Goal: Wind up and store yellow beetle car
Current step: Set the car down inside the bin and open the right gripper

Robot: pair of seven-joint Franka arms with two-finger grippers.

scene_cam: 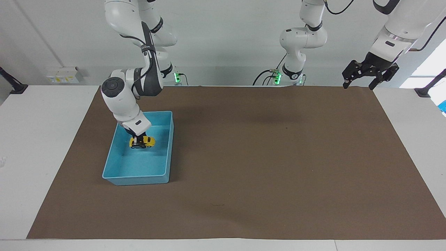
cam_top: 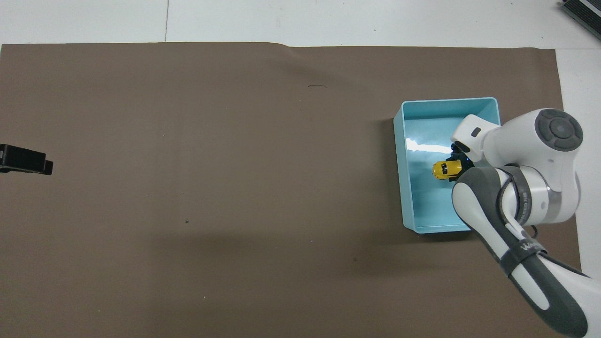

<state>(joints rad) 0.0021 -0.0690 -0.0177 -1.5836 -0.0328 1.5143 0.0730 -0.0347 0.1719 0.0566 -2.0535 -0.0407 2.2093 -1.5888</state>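
Observation:
Next, I set the yellow beetle car on the blue tray's bottom near the bright glare streak (cam_top: 445, 174) with my right gripper.
The yellow beetle car (scene_cam: 145, 141) (cam_top: 443, 169) is held low inside the blue tray (scene_cam: 139, 180) (cam_top: 399, 164), in the half nearer the robots. I cannot tell whether its wheels touch the tray floor. My right gripper (scene_cam: 139, 143) (cam_top: 456, 165) reaches down into the tray and is shut on the car's end. The right forearm hides part of the tray in the overhead view. My left gripper (scene_cam: 359, 85) (cam_top: 28, 160) waits raised and open over the middle of the mat's edge at the left arm's end, holding nothing.
A brown mat (scene_cam: 264, 164) covers most of the white table. The tray stands on it toward the right arm's end. White table strips run along both ends of the mat.

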